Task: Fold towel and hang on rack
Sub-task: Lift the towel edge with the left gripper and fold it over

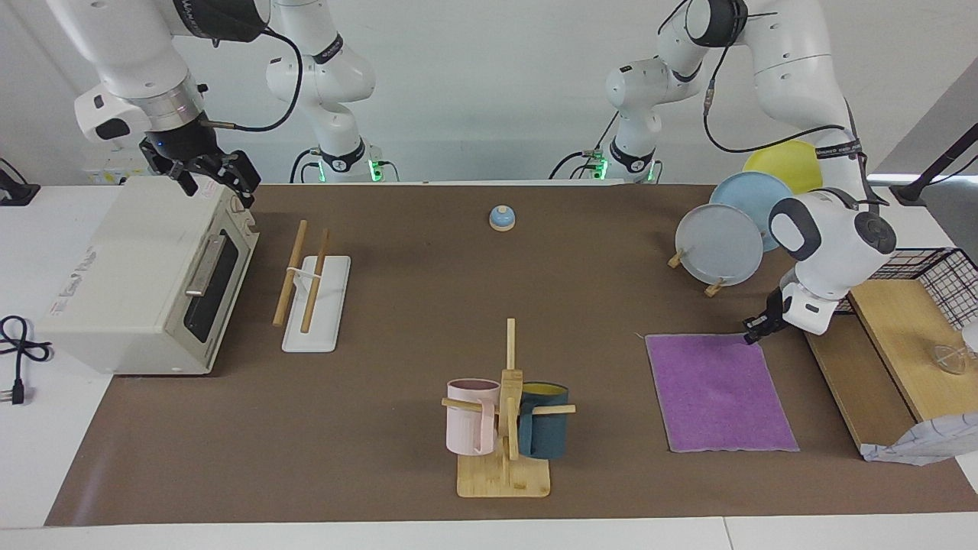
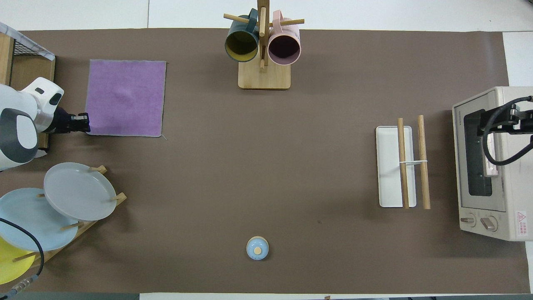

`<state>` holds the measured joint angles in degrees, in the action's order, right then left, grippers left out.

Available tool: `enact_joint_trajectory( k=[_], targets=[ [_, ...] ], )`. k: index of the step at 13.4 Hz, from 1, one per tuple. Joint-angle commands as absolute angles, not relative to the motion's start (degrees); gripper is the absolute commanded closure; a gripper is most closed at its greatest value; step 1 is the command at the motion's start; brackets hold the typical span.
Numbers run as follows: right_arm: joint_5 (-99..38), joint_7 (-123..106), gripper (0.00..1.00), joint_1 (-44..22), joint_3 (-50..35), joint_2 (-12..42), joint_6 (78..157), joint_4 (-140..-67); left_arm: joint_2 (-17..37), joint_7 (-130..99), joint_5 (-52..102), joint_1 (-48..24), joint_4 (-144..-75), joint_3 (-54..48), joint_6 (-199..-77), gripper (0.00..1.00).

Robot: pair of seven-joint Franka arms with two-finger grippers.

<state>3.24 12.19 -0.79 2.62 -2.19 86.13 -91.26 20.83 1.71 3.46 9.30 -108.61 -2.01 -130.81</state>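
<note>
Next, my left gripper lets go of the towel corner it holds at the towel's other near corner, farther from the wooden shelf (image 2: 165,138). The towel now lies flat on the brown mat.
The towel (image 1: 718,393) lies flat, purple face up, on the brown mat toward the left arm's end of the table; it also shows in the overhead view (image 2: 125,98). My left gripper (image 1: 755,331) is low at the towel's corner nearest the robots, at the left arm's end, seen also from above (image 2: 83,123). The rack (image 1: 304,279), two wooden rods on a white base (image 1: 330,305), stands toward the right arm's end, beside the oven (image 2: 410,162). My right gripper (image 1: 214,177) is open and empty, raised over the oven's top (image 2: 501,121).
A cream toaster oven (image 1: 130,283) sits at the right arm's end. A wooden mug tree (image 1: 508,412) with a pink and a dark blue mug stands farthest from the robots. A small blue bell (image 1: 502,218) and a plate stand (image 1: 718,244) with plates are near the robots. A wooden shelf (image 1: 894,336) flanks the towel.
</note>
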Motion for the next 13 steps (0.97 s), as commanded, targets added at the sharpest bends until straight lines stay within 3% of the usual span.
enact_joint_trajectory(
  k=[1, 4, 8, 13],
  targets=[
    [2.0, 11.1, 0.0, 0.0, 2.4, -2.4, 86.5, -91.6, 17.3, 5.5, 1.7, 8.7, -108.9, -1.8, -130.1, 1.0],
    [2.0, 11.1, 0.0, 0.0, 2.4, -2.4, 86.5, -91.7, 13.9, 11.1, 1.7, 6.4, -109.0, -1.9, -128.7, 1.0],
    [2.0, 11.1, 0.0, 0.0, 2.4, -2.4, 86.5, -91.7, 11.1, 10.9, -5.3, -4.5, -109.7, -1.9, -127.6, 1.0],
    [2.0, 11.1, 0.0, 0.0, 2.4, -2.4, 86.5, -91.7, 10.5, 1.8, -11.4, -13.9, -117.0, -1.9, -132.6, 1.0]
  ],
)
